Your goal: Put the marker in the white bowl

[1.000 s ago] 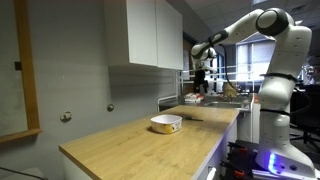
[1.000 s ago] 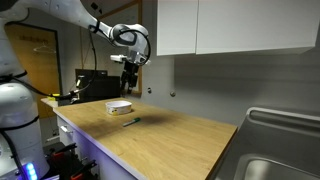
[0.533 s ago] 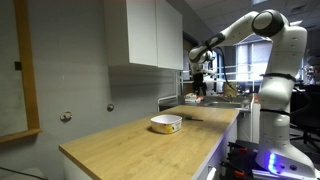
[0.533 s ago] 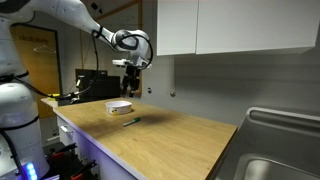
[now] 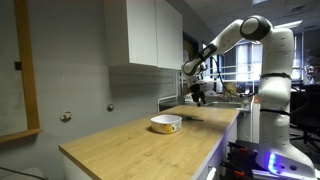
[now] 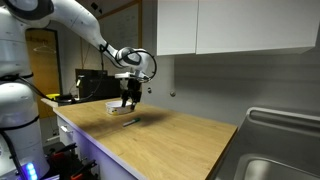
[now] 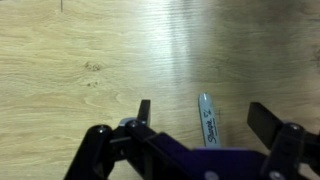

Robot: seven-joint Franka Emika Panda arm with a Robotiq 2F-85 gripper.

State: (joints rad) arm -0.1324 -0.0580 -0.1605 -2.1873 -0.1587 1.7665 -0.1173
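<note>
The robot's gripper should close on the printed middle of the marker's body [image 7: 210,126], where the dark lettering runs along it.
The marker [image 7: 207,120] is a slim grey pen lying flat on the wooden counter [image 7: 90,60]. In the wrist view it lies between my gripper's [image 7: 205,116] open fingers, its lower end hidden under the gripper body. In an exterior view the marker [image 6: 128,122] lies just below the lowered gripper [image 6: 128,101], a little in front of the white bowl [image 6: 114,107]. The bowl, small, shallow and squarish, also shows in the exterior view from the counter's far end [image 5: 166,123], with the gripper [image 5: 197,95] beyond it. The bowl looks empty. The marker shows there as well, lying just beyond the bowl and to its right.
White wall cabinets [image 5: 145,35] hang above the back of the counter. A steel sink [image 6: 272,150] sits at one end of the counter. Dark equipment [image 6: 90,85] stands behind the bowl end. The counter's front edge [image 5: 215,140] is open.
The arm has come down from high above the bowl end of the counter. The gripper now hangs low, just over the marker. Bowl and marker have not moved.
</note>
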